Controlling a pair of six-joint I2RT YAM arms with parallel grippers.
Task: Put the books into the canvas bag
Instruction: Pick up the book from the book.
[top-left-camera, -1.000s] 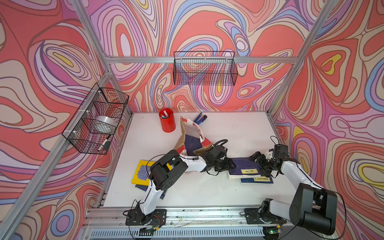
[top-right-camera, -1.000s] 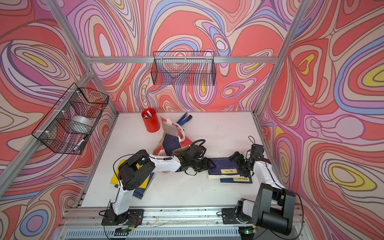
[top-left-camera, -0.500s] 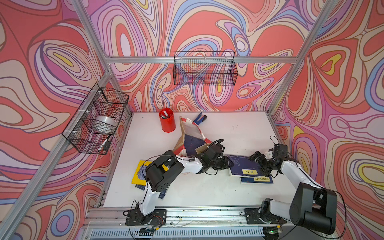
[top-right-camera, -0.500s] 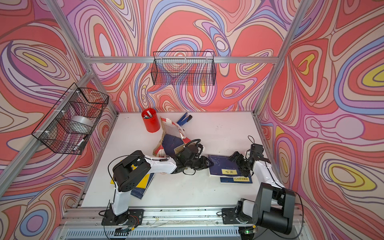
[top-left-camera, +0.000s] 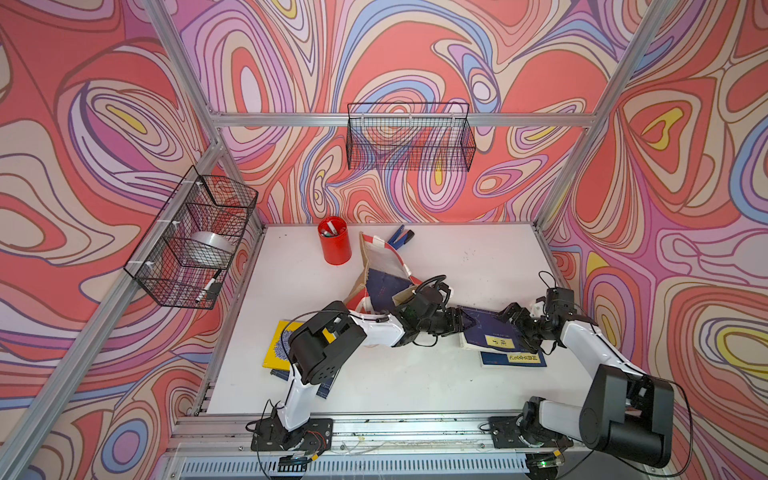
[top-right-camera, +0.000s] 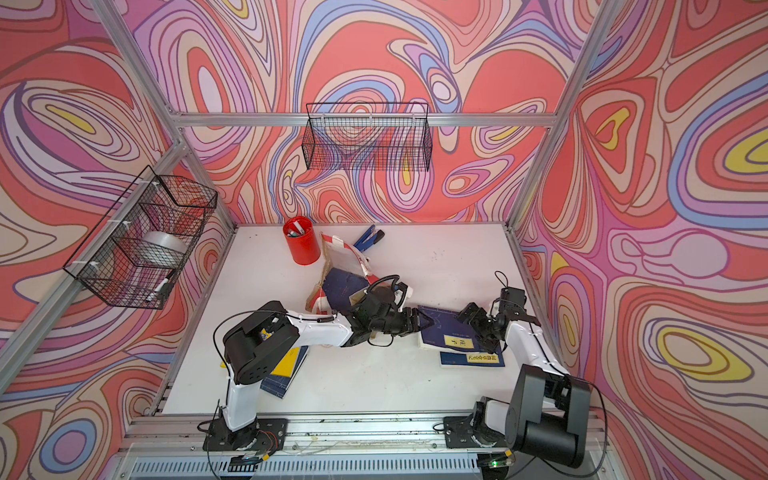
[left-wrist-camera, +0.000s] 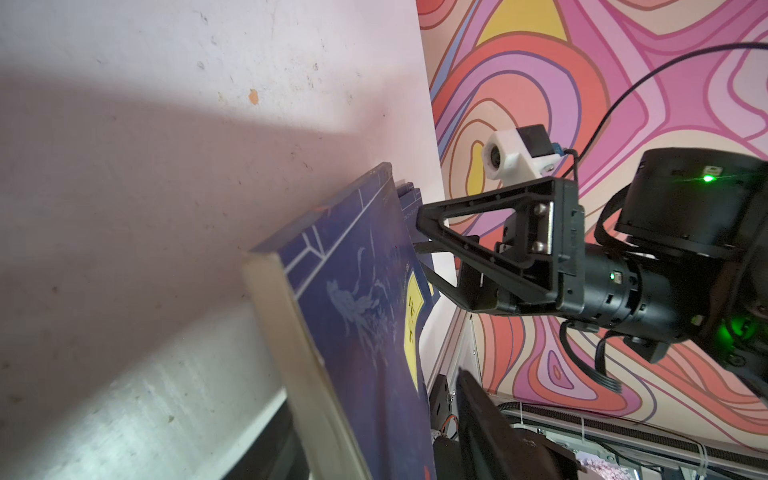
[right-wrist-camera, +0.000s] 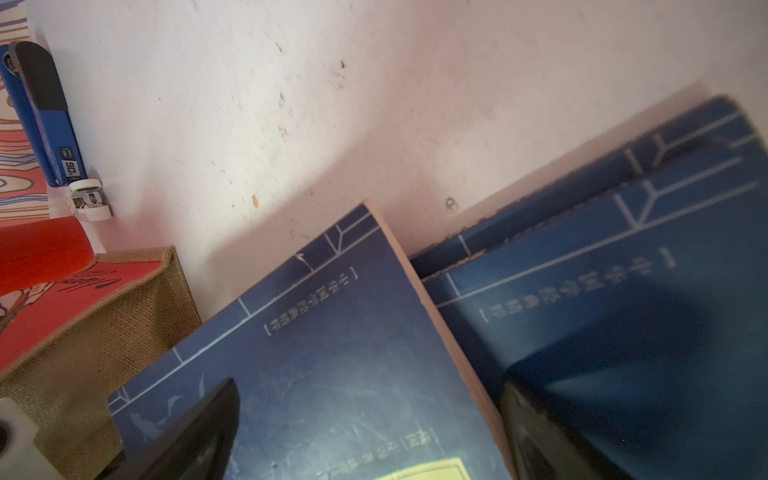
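My left gripper's fingers are resting loosely near one corner of the top navy book, so I should grip the middle of its short edge (top-left-camera: 461, 336) before lifting it.
The canvas bag (top-left-camera: 366, 266) (top-right-camera: 332, 266) stands upright and open mid-table with one navy book (top-left-camera: 388, 286) (top-right-camera: 343, 287) in its mouth. A navy book with a yellow label (top-left-camera: 486, 332) (top-right-camera: 444, 333) (left-wrist-camera: 357, 316) (right-wrist-camera: 332, 353) rests on another navy book (top-left-camera: 513, 359) (top-right-camera: 471, 358). My left gripper (top-left-camera: 465, 322) (top-right-camera: 424, 322) is open, its jaws either side of the top book's left edge, one finger (left-wrist-camera: 478, 415) clear of the cover. My right gripper (top-left-camera: 509, 318) (top-right-camera: 467, 316) (right-wrist-camera: 370, 449) stands wide open at that book's far edge. A yellow book (top-left-camera: 276, 351) (top-right-camera: 289, 361) lies under the left arm.
A red pen cup (top-left-camera: 334, 245) (top-right-camera: 301, 245) and a blue stapler (top-left-camera: 401, 237) (top-right-camera: 368, 240) (right-wrist-camera: 41, 112) stand behind the bag. Two wire baskets (top-left-camera: 409, 137) (top-left-camera: 195, 241) hang on the walls. More navy books peek out under the yellow one.
My left gripper has risen, with hardly any move sideways, at the top book's left edge. The bag has sagged a little. The right arm has hardly moved.
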